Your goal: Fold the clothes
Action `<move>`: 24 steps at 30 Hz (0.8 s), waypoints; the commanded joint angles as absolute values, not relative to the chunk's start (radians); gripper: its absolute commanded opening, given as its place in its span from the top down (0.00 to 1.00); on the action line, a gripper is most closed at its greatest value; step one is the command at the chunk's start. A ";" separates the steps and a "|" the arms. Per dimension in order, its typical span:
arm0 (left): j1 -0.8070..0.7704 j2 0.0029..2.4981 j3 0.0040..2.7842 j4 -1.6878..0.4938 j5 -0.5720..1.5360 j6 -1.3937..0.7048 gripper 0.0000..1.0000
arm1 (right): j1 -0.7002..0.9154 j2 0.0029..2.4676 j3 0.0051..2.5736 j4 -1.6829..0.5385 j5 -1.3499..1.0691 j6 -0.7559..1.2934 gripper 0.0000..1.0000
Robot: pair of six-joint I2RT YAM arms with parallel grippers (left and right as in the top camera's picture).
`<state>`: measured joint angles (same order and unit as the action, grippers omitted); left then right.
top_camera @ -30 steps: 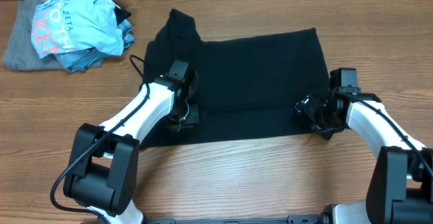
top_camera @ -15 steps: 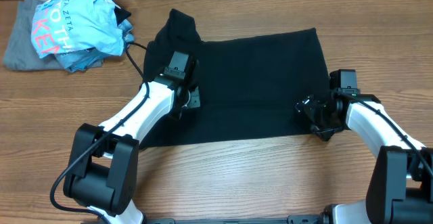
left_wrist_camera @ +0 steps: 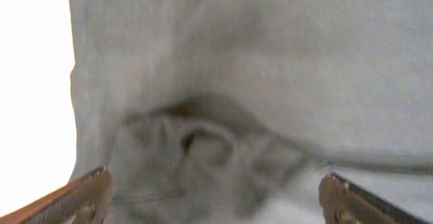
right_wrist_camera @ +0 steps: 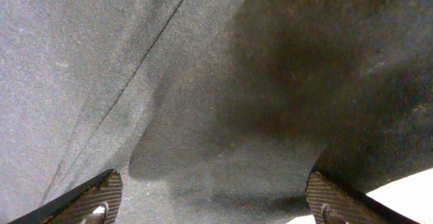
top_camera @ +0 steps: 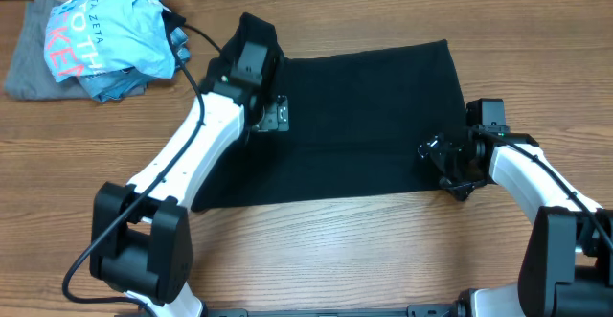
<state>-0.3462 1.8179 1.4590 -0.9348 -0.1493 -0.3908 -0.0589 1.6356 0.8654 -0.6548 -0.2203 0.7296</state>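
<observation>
Bunched fabric under my left gripper keeps the T-shirt from lying flat; it should pinch and smooth the T-shirt's raised fold point(left_wrist_camera: 220, 129) with that gripper before folding on.
The clothes point(top_camera: 364, 116), a black T-shirt, lie flat across the middle of the wooden table, with a sleeve sticking out at the far left corner. My left gripper point(top_camera: 276, 116) hovers over the shirt's left part, open, with nothing between its fingers. In the left wrist view the rumpled fabric point(left_wrist_camera: 270, 61) fills the frame and looks washed-out grey, and the left gripper point(left_wrist_camera: 216, 204) stands wide. My right gripper point(top_camera: 442, 160) sits over the shirt's near right corner. It is open too, with the fabric point(right_wrist_camera: 203, 82) lying under the right gripper point(right_wrist_camera: 216, 204).
A light blue shirt with pink lettering point(top_camera: 115, 34) is bunched on a grey garment point(top_camera: 24, 68) at the far left corner. The left arm's black cable point(top_camera: 196, 34) loops beside that pile. Bare wooden table point(top_camera: 335, 250) runs along the front.
My left gripper has opened, let go of the fabric and moved away from me towards the shirt's far left. The right arm has stayed put.
</observation>
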 commanded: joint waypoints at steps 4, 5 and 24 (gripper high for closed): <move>-0.345 1.827 1.465 -1.080 0.052 -0.497 0.00 | -0.058 1.641 0.854 -0.648 -0.210 0.733 0.08; -0.345 1.828 1.434 -1.065 0.088 -0.506 0.00 | -0.058 1.641 0.854 -0.646 -0.210 0.733 0.08; -0.345 1.829 1.134 -0.693 0.154 -0.550 0.11 | -0.058 1.641 0.854 -0.648 -0.210 0.733 0.08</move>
<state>-0.3462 1.8183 1.1446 -0.7261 0.1467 -0.5480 -0.0589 1.6356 0.8654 -0.6506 -0.2207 0.7303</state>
